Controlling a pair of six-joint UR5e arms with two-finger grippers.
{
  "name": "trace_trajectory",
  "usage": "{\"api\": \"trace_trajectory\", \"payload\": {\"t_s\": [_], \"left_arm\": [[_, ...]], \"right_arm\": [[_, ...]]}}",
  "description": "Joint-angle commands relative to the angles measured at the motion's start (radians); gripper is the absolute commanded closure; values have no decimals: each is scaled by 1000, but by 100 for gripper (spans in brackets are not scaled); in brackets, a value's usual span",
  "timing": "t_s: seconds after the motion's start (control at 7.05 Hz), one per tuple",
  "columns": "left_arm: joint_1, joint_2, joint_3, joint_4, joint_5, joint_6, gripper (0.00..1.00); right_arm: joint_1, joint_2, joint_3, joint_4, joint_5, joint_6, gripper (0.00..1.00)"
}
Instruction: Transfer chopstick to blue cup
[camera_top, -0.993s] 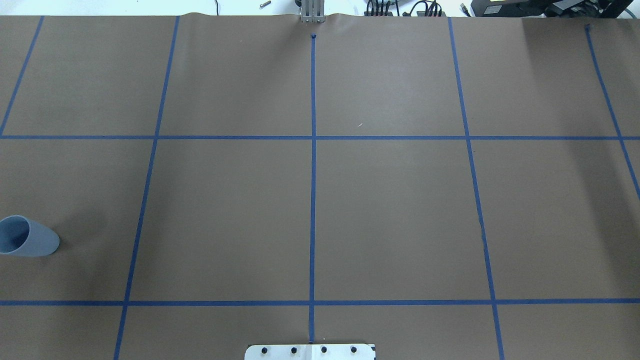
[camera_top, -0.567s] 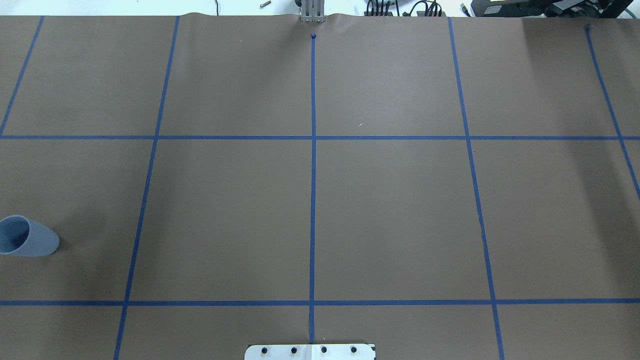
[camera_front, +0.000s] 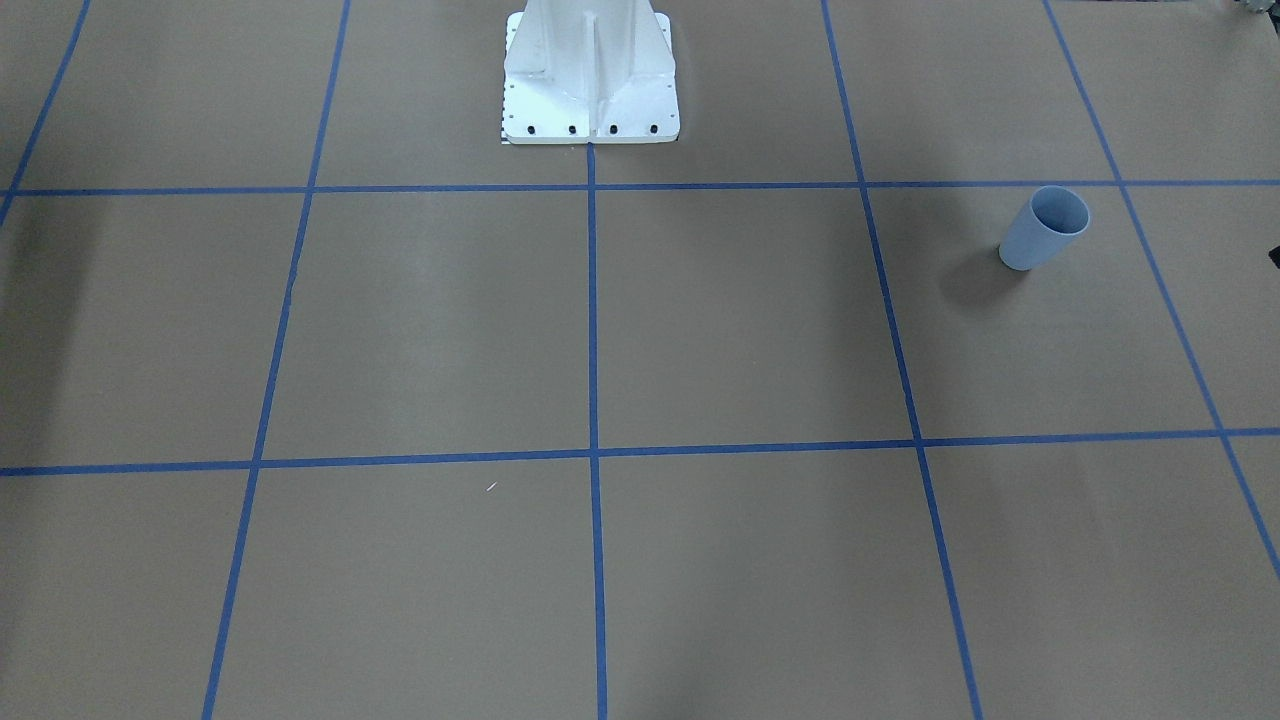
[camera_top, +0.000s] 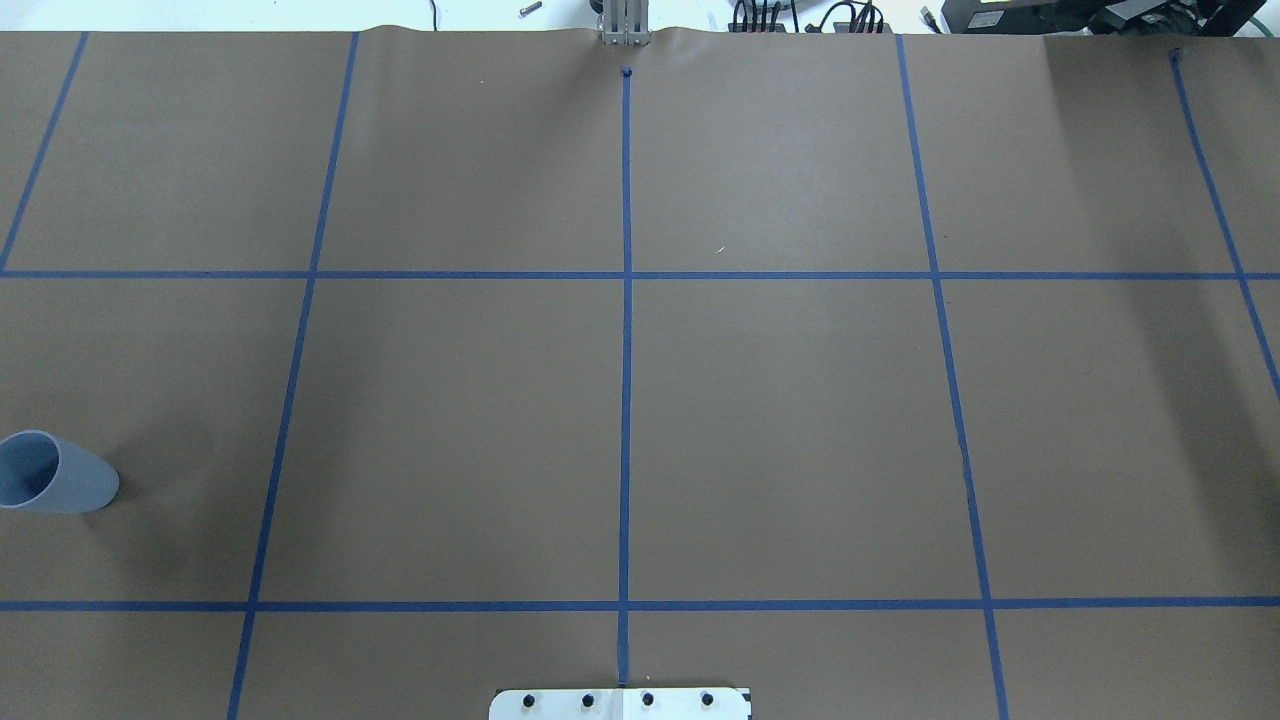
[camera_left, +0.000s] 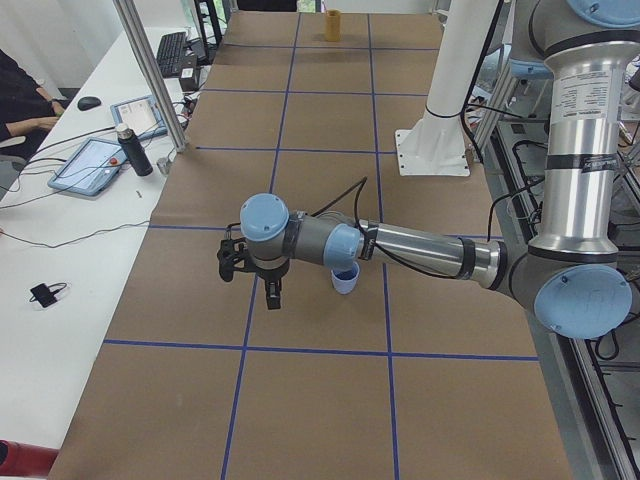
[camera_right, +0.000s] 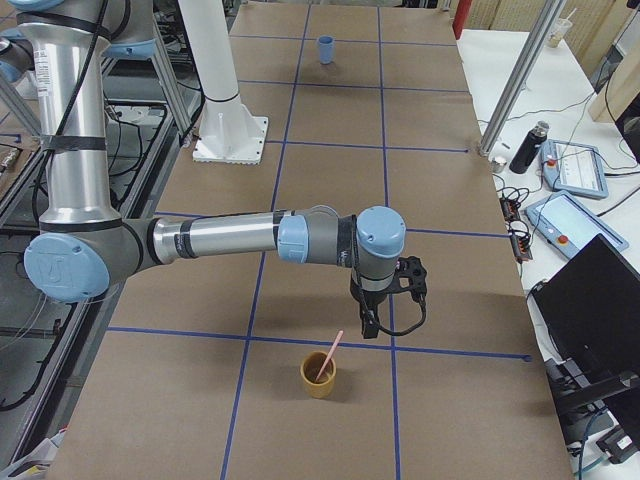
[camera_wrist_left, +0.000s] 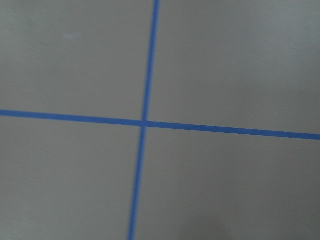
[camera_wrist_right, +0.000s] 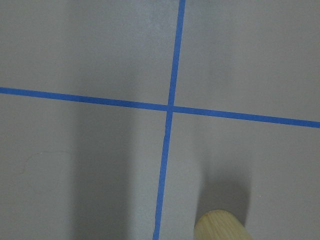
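The blue cup's rim (camera_front: 1084, 222) on the side away from the white robot pedestal is next for my left gripper, which should go there and close.
The blue cup (camera_front: 1045, 228) stands upright on the brown table, at the left edge of the overhead view (camera_top: 55, 473). In the exterior left view the cup (camera_left: 345, 280) sits just right of my left gripper (camera_left: 272, 292), which hangs over the table; I cannot tell whether it is open or shut. A pink chopstick (camera_right: 331, 353) leans in a tan cup (camera_right: 320, 376) at the table's other end. My right gripper (camera_right: 372, 323) hovers just beyond and right of that cup; I cannot tell its state. The right wrist view shows mostly the table and its blue tape, with only part of the tan cup at the bottom edge (camera_wrist_right: 220, 229).
The white robot pedestal (camera_front: 590, 70) stands at the table's middle rear edge. Blue tape lines grid the brown table. The operators' desk with tablets and a black bottle (camera_right: 525, 147) runs along the far side, behind metal posts (camera_left: 150, 75).
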Motion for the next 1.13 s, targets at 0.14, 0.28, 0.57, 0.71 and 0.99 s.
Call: {"api": "trace_trajectory", "payload": {"t_s": [0.14,0.28,0.57,0.71,0.99], "left_arm": [[167,217,-131,-232,78,-180,2],[212,290,-138,-348,78,-243,2],[310,320,-135,-390,78,-306,2],[333,320,-130,-390,78,-312,2],[338,302,-121,-391,77,-315,2]], "right_arm": [[-3,-3,2,3,16,1,0],[-3,-3,4,3,16,1,0],[-3,-3,4,1,23,1,0],[-3,-3,4,1,23,1,0],[-6,-1,1,1,23,3,0]]}}
